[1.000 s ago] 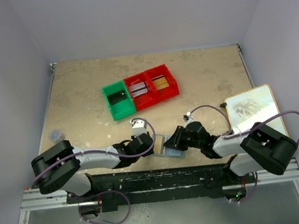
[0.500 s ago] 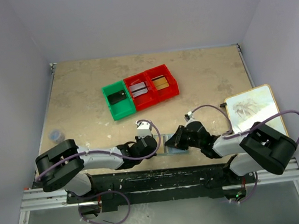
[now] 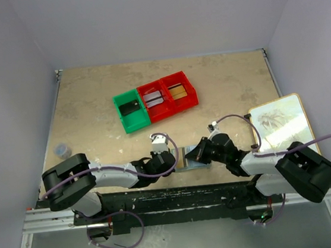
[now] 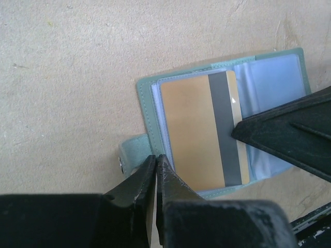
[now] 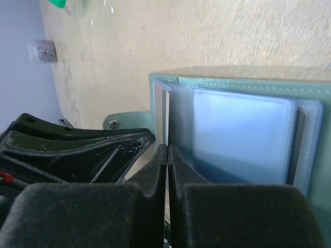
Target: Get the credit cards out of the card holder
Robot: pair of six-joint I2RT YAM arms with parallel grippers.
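Observation:
The card holder is pinched only at its edge by the snap tab, so my left gripper should open and grip deeper toward the gold card (image 4: 176,147), steadying the holder.
The light blue card holder (image 3: 184,158) lies open near the table's front edge, between both grippers. In the left wrist view a gold credit card (image 4: 191,134) with a grey stripe lies on the holder's (image 4: 145,103) left panel and stops short of the fold. My left gripper (image 4: 155,157) is shut, its tips on the holder's left edge beside the snap tab (image 4: 129,155). My right gripper (image 5: 167,148) is shut on the card's right edge, and the card shows edge-on above its tips. The holder's clear sleeves (image 5: 243,129) lie to the right of those tips.
A green bin (image 3: 131,112) and two red bins (image 3: 154,101) (image 3: 180,92) stand mid-table, each with a card inside. A framed picture (image 3: 279,120) lies at the right edge. A small clear container (image 3: 61,149) sits at the left. The table's front rail is just in front of the holder.
The left gripper slid right onto the holder's left edge and closed. The right gripper closed on the card's edge. Both arms shifted a little to the right.

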